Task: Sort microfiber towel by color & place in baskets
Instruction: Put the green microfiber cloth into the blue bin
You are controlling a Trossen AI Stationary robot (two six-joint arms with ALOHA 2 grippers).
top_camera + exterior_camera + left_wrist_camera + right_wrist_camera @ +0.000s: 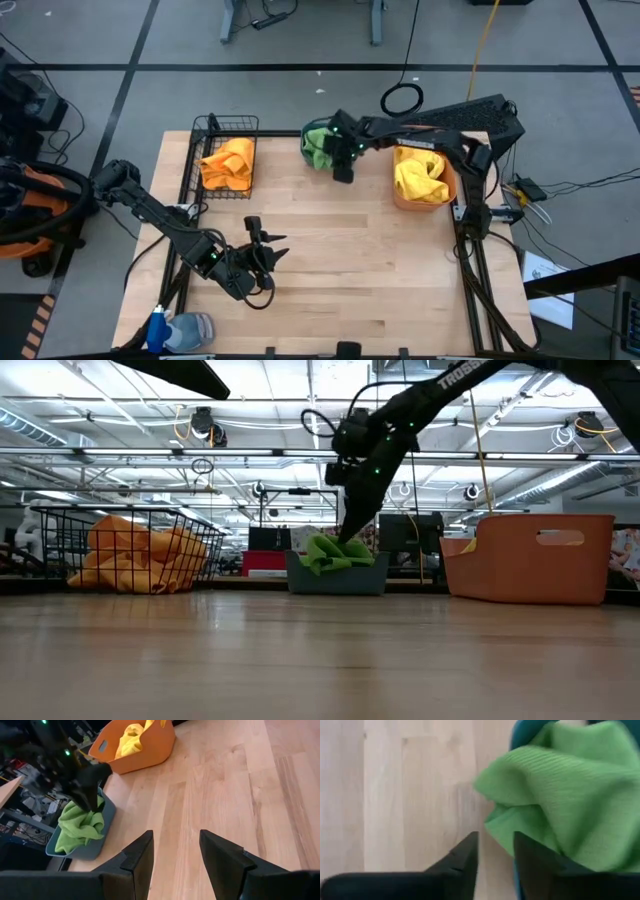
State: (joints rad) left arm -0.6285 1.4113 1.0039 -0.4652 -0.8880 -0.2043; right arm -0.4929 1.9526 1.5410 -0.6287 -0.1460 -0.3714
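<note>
The fold of the green towel spills over the teal tub's rim next to the fingers of my right gripper, so I need to move over the tub, grip the towel [316,147] and tuck it inside.
Orange towels [228,163] lie in the black wire basket [213,124] at the far left. A yellow towel [420,172] fills the orange bin [452,185] at the far right. Between them a green towel [565,795] is heaped in the teal tub [335,582] and spills over its rim. My right gripper [496,855] points down at the tub's near side, open, with bare wood and some of the green towel showing between its fingers. My left gripper [176,855] hovers open over the table near the front left, nothing in it. My right gripper stands with one finger [535,862] close beside the green towel's overhanging fold [500,827]. I cannot tell whether it touches the cloth. Some of the cloth shows between the fingers.
A blue spray bottle [180,330] lies at the table's near left corner. The three baskets stand in a row along the far edge. Bare wood [360,260] stretches across the middle and near right of the table.
</note>
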